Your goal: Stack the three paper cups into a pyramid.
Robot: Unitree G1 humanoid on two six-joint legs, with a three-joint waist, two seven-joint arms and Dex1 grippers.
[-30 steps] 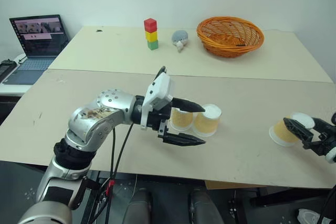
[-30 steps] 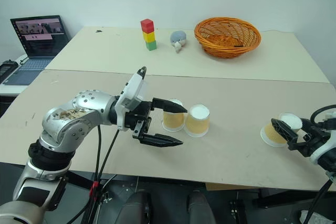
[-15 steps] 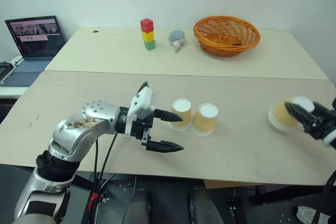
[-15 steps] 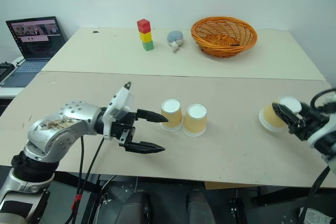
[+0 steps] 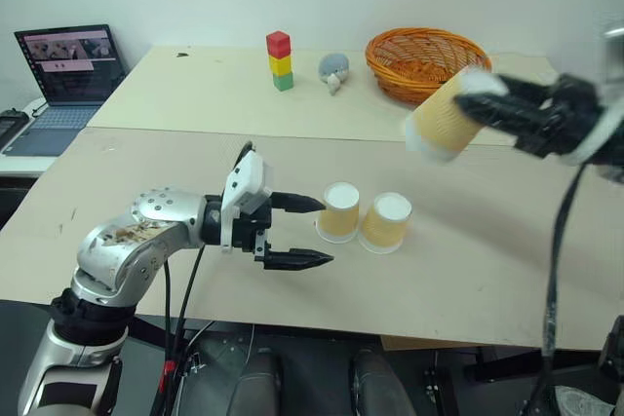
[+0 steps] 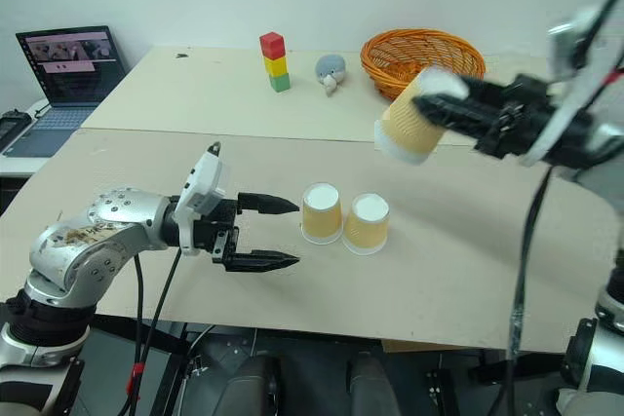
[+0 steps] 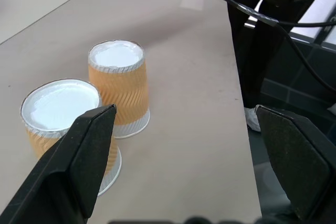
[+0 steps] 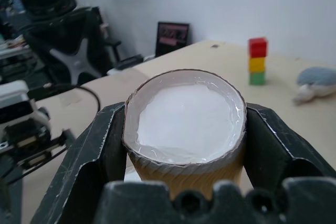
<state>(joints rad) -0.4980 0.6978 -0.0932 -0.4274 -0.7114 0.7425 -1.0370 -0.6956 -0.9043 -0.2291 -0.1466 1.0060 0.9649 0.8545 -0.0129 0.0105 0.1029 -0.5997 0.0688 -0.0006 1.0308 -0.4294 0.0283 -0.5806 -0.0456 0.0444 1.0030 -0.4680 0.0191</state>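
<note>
The third paper cup will go down across the tops of the two standing cups (image 5: 368, 200), put there by my right gripper.
Two paper cups (image 5: 339, 211) (image 5: 386, 222) stand upside down, side by side and touching, near the middle of the front table, with nothing on top of them. The third paper cup (image 5: 444, 114) hangs tilted in the air above and to the right of them, and my right gripper (image 5: 480, 104) is shut on it. In the right wrist view, its white base (image 8: 186, 116) sits between the black fingers (image 8: 100, 150). My left gripper (image 5: 322, 232) is open just left of the pair, touching neither cup. Both standing cups (image 7: 119, 85) (image 7: 58, 114) appear in the left wrist view.
On the far table stand an orange wicker basket (image 5: 427, 63), a red-yellow-green block tower (image 5: 281, 60) and a grey plush toy (image 5: 333, 72). A laptop (image 5: 68, 70) sits at the far left. The front table edge (image 5: 419, 338) runs well below the cups.
My right gripper shut on the cup standing upside down at the right and carried it up and left over the table. My left gripper drew back a little to the left, still open.
</note>
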